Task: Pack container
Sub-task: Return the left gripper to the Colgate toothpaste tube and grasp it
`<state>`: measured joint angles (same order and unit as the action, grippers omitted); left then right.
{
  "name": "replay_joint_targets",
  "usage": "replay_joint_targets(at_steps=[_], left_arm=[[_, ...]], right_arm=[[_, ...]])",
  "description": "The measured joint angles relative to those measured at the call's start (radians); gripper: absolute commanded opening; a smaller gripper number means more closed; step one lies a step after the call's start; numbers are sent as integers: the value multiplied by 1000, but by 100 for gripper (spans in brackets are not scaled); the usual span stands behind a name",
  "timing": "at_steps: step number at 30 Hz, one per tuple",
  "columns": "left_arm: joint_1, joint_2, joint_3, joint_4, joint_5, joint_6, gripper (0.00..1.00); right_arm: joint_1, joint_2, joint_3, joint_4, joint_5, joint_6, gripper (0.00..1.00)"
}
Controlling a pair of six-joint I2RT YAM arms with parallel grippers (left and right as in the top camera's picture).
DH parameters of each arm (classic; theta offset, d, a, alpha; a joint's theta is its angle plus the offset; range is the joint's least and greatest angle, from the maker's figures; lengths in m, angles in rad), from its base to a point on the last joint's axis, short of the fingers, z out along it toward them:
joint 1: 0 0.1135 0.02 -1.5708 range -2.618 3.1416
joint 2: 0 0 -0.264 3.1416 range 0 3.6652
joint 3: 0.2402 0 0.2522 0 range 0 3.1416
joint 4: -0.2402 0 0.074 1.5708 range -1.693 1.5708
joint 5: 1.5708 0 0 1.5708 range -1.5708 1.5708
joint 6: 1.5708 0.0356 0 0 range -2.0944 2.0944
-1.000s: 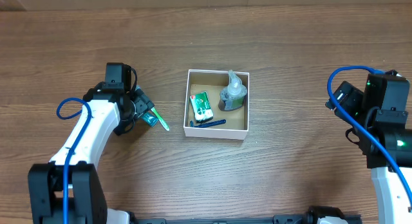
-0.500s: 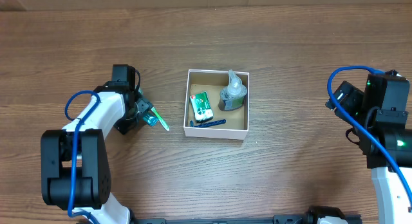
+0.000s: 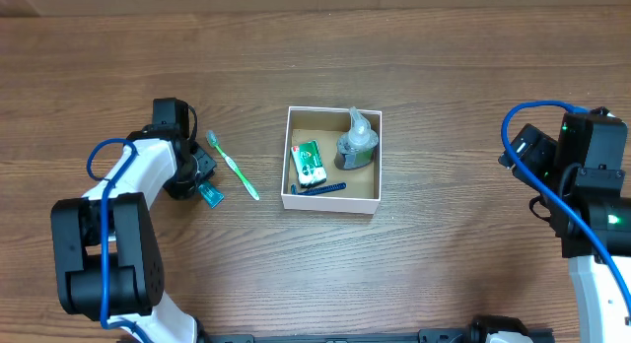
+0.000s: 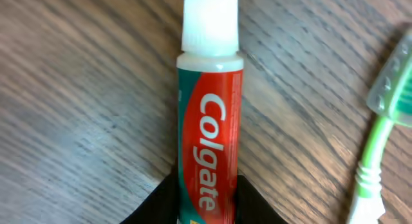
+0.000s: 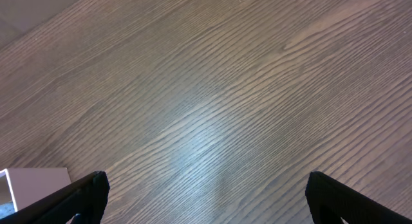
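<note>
Next, I open my left gripper, now shut on the toothpaste tube well back from the white cap, and take the tube nearer the cap (image 4: 211, 114) before I lift it.
The container (image 3: 333, 207), a white square box with a brown inside, sits mid-table holding a green-and-white carton (image 3: 309, 163), a grey bottle (image 3: 355, 144) and a blue item (image 3: 320, 188). Left of it my left gripper (image 3: 200, 180) is low over the table. Its jaws press both sides of a red Colgate toothpaste tube (image 4: 209, 140), so the left gripper (image 4: 207, 188) is shut on it. The tube's white cap (image 4: 210, 21) points away from the jaws. A green toothbrush (image 3: 234, 166) lies between the tube and the box. My right gripper (image 5: 206, 185) is open and empty.
The right arm (image 3: 582, 175) stays at the table's far right over bare wood. A corner of the white box (image 5: 32, 182) shows at the lower left of the right wrist view. In the left wrist view, the toothbrush (image 4: 380, 134) lies just right of the tube.
My left gripper shifted left off the toothbrush and closed on the toothpaste tube. The whole toothbrush now shows. The right arm has not moved.
</note>
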<state>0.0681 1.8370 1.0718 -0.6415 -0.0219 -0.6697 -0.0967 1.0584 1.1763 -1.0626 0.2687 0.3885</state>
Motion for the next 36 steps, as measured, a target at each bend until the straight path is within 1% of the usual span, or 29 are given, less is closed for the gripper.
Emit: replay_joint_targets(at_steps=[4,7,10,14,15,16,18,22,28,31,34,36], left_arm=[[0,10,37,-65,48,47,28],[0,6,97,-110,68,82,28],[-1,-39,100,-134,76,93,30],[-17,-180,108,-150,77,101,48],[-22,-197,112,-156,72,101,52],[-24,-209,114,-162,70,100,63],[-27,-212,116,-178,54,99,69],[-27,-178,116,-193,22,96,70],[-27,-53,116,-179,5,96,69],[-26,5,116,-161,2,95,64],[-21,48,116,-138,0,92,54],[-15,67,116,-131,-3,92,54]], right_arm=[[0,0,0,0,0,0,100],[0,0,0,0,0,0,100],[0,0,0,0,0,0,100],[0,0,0,0,0,0,100],[0,0,0,0,0,0,100],[0,0,0,-1,0,0,100],[0,0,0,0,0,0,100],[0,0,0,0,0,0,100],[0,0,0,0,0,0,100],[0,0,0,-1,0,0,100],[0,0,0,0,0,1,100],[0,0,0,0,0,0,100]])
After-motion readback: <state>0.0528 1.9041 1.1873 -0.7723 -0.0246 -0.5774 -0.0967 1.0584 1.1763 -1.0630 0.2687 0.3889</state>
